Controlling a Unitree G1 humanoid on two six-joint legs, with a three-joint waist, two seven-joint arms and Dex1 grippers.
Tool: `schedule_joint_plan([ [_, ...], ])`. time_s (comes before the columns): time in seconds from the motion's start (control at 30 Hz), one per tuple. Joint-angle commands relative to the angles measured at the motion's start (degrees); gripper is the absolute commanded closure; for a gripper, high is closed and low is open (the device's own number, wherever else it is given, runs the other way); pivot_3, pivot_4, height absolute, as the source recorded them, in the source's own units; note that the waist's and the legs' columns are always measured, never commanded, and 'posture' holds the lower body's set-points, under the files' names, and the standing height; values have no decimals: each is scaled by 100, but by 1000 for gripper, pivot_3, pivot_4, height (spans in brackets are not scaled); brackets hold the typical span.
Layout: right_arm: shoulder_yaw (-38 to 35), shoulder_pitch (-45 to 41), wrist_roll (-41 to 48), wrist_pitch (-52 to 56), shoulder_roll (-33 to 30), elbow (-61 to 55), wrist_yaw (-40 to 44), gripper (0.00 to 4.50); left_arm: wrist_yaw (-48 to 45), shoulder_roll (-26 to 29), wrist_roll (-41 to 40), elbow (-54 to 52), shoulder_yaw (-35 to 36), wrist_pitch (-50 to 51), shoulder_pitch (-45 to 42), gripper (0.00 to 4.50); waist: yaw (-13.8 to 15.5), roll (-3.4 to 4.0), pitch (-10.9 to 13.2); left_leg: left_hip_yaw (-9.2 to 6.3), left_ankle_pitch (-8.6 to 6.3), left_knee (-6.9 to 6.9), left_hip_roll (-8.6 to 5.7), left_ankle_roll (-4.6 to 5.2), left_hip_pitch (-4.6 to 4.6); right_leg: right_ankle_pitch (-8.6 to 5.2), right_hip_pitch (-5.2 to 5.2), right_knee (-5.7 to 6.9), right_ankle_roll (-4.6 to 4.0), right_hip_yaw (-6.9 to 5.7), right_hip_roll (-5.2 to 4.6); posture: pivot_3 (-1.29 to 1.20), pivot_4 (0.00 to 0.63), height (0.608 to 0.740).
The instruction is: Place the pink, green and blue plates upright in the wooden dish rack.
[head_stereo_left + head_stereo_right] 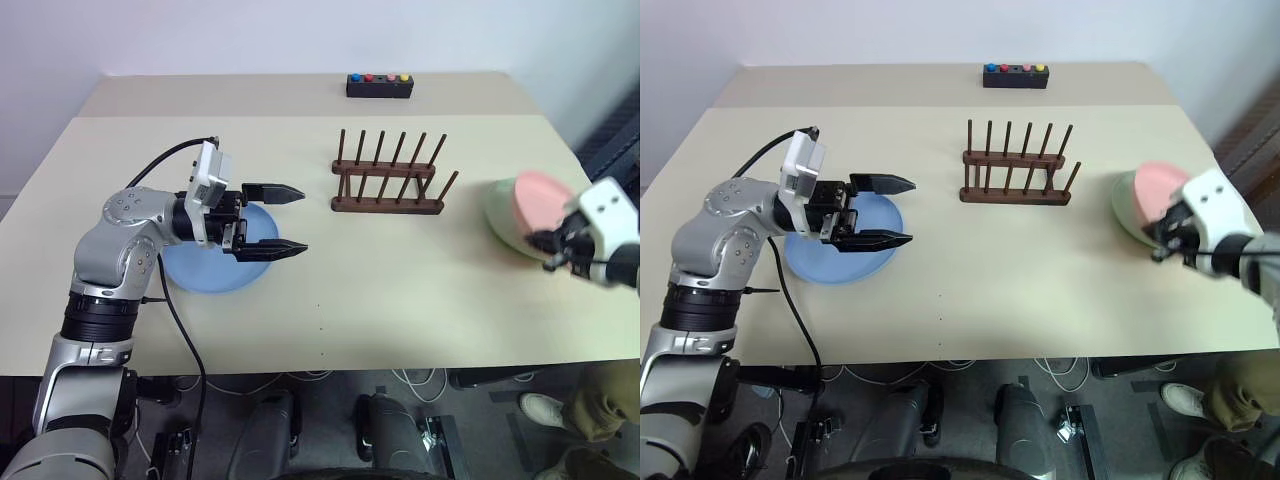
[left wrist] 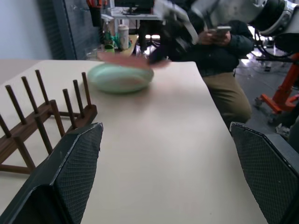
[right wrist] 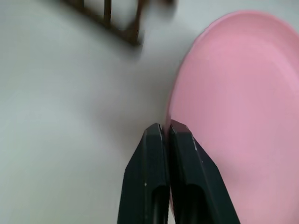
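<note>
Next, my right gripper lets go of the pink plate upright in the rack's end slot [image 3: 127,29] nearest the green plate.
Near the table's right edge my right gripper [image 1: 548,250] is shut on the rim of the pink plate [image 1: 538,200]. The plate hangs tilted just above the green plate [image 1: 497,215], which lies flat on the table. In the right wrist view the closed fingers [image 3: 156,154] pinch the edge of the pink plate [image 3: 238,93]. The blue plate [image 1: 205,270] lies flat at the left, with my left gripper [image 1: 300,220] open above it, pointing towards the wooden dish rack [image 1: 388,180]. The rack stands empty at mid-table.
A black box with coloured buttons [image 1: 380,85] sits at the far edge of the table. A person holding a phone [image 2: 219,46] sits beyond the right end of the table. Bare tabletop lies between the rack and the front edge.
</note>
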Motion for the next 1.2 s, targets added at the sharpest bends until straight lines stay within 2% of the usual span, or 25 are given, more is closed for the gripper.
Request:
schedule_joint_plan([
  [0.03, -341, -848, 485, -218, 345, 245, -61, 4458, 222, -57, -39, 34, 278, -176, -159, 0, 10, -1, 0, 0, 0, 0, 0, 0, -1, 0, 1, -1, 0, 0, 0, 0, 150, 735],
  [0.2, -578, -2440, 1360, -6, 1164, 1332, -252, 4458, 411, -69, -9, 85, 319, -219, -177, 0, 10, -3, 2, 0, 0, 1, -6, 1, -3, 2, 5, -2, 2, -1, -3, 0, 150, 735],
  [0.33, -662, -3682, 1876, 95, 1801, 3055, -9, 4458, 496, -10, -66, -66, 378, -160, -102, 0, -18, -2, 2, 0, 0, 0, -6, 1, -1, 3, 1, 4, 1, 0, -1, 0, 150, 735],
  [0.43, -706, -4205, 1988, 117, 1945, 4150, 179, 4458, 571, 62, -151, -205, 475, -77, -20, 0, -27, -2, 2, 1, 0, -4, -5, 1, -1, 3, 1, 5, 1, -1, 0, 0, 150, 735],
  [0.57, -778, -4653, 2093, 160, 1899, 5259, 493, 4458, 702, 174, -248, -454, 623, 39, 200, 0, -5, 2, 5, 5, 0, -5, -7, 2, -4, 2, 0, 4, 1, 0, -1, 0, 150, 735],
  [0.73, -627, -4885, 1841, -74, 1762, 6065, 915, 4458, 950, 314, -357, -900, 836, 186, 588, 0, -57, 3, 5, 8, 0, -5, -6, 2, -3, 3, -3, 7, 1, 0, 0, 0, 150, 735],
  [0.97, -782, -5260, 1909, 46, 1553, 6267, 1136, 4458, 1067, 355, -480, -1027, 896, 272, 719, 0, -134, 13, 11, 9, 0, -5, -6, 1, -2, 2, -7, 12, 1, 1, 0, 0, 150, 735],
  [1.2, -862, -5261, 1989, 280, 1484, 6250, 1259, 4458, 1002, 296, -456, -885, 805, 223, 589, 0, -137, 13, 12, 12, 0, -6, -5, 0, -2, 2, -7, 12, 2, 2, 2, 0, 150, 735],
])
